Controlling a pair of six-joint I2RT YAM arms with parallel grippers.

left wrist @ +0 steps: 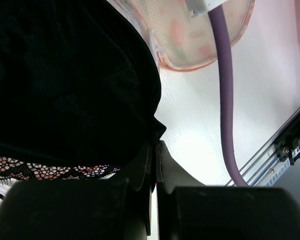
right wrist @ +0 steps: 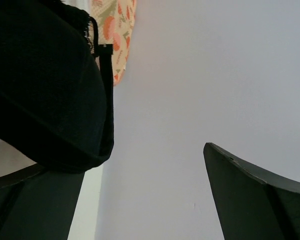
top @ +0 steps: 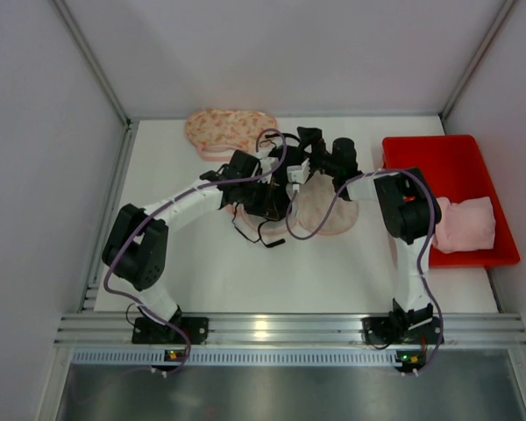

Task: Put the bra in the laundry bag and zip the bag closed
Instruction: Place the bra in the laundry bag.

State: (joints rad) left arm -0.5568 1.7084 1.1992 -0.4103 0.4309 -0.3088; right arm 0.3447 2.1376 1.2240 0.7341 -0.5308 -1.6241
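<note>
The robot's left gripper needs to release the black bra on the laundry bag's pale side [top: 278,188], next to the round floral panel.
The black bra [top: 267,203] hangs between the two arms at mid-table, its straps trailing toward the front. My left gripper [top: 279,189] is shut on the bra's edge; the left wrist view shows the cup [left wrist: 65,80], lace trim below it and the jaws [left wrist: 156,150] pinched on the fabric. The floral mesh laundry bag [top: 324,210] lies flat just right of it and shows in the left wrist view [left wrist: 190,35]. My right gripper [top: 314,145] is open, lifted behind the bag; the bra [right wrist: 40,90] drapes over its left finger, the right finger [right wrist: 255,195] is bare.
A second floral bag [top: 231,130] lies at the back left. A red bin [top: 438,162] with a folded pink cloth [top: 466,224] stands at the right. Purple cables [left wrist: 225,100] loop beside the grippers. Grey walls close in the table on three sides.
</note>
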